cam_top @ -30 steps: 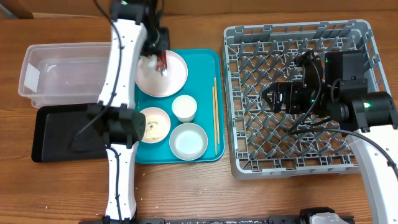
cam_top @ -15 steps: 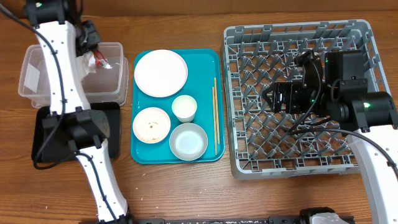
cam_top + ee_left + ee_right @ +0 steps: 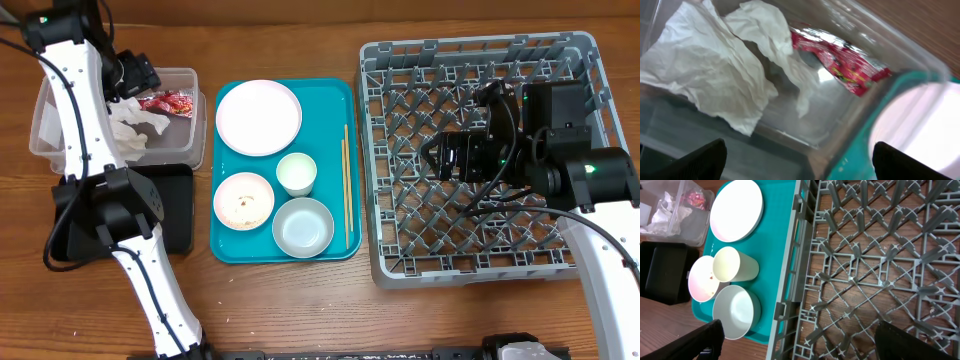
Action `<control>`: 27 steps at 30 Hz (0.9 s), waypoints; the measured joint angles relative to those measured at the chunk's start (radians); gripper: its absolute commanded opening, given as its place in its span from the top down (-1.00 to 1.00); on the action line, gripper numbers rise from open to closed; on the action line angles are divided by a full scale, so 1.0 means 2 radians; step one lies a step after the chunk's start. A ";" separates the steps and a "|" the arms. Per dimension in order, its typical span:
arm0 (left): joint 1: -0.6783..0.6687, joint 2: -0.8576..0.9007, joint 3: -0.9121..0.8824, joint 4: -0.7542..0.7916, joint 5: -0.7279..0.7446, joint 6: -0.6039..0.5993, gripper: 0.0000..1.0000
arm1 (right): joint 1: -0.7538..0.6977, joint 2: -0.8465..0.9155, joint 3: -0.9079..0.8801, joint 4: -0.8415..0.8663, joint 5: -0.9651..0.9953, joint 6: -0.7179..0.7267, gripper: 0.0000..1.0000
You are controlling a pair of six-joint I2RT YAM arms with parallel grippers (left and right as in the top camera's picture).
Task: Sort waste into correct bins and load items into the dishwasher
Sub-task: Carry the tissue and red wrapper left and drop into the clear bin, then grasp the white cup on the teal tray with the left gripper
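Observation:
The robot's left gripper needs to next move to the cup on the teal tray and close on the cup's rim (image 3: pixel 281 167).
A red wrapper (image 3: pixel 168 102) (image 3: pixel 840 60) and crumpled white napkins (image 3: pixel 135 125) (image 3: pixel 705 65) lie inside the clear tub (image 3: pixel 45 110). My left gripper (image 3: pixel 140 78) (image 3: pixel 800 162) hangs open just over the tub's right end, holding nothing. On the teal tray (image 3: pixel 335 100) sit a plate (image 3: pixel 259 117), a bowl with rice specks (image 3: pixel 245 200), a cup (image 3: pixel 296 173), a second bowl (image 3: pixel 303 226) and chopsticks (image 3: pixel 346 185). My right gripper (image 3: pixel 432 157) (image 3: pixel 807 342) is open and empty above the left part of the grey dish rack (image 3: pixel 470 45).
A black tray (image 3: pixel 178 205) lies in front of the tub, partly under my left arm's elbow. The rack (image 3: pixel 880 255) holds no dishes. Bare wood runs along the table's front edge.
My left gripper swung from the plate to the tub and opened; the wrapper and napkins now lie in the tub. The right arm has not moved.

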 measured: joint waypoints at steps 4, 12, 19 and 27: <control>-0.011 -0.032 0.029 -0.027 0.014 0.021 -0.89 | 0.000 0.000 0.000 -0.001 0.000 0.000 -1.00; -0.064 -0.209 -0.058 -0.027 0.050 0.047 -0.90 | 0.000 0.000 0.000 -0.014 -0.003 0.000 -1.00; -0.143 -0.306 -0.249 -0.026 0.063 0.060 -0.87 | 0.000 0.000 0.000 -0.015 -0.003 0.000 -1.00; -0.231 -0.292 -0.454 0.130 0.062 0.083 -0.82 | 0.000 0.000 0.000 -0.013 -0.003 0.000 -1.00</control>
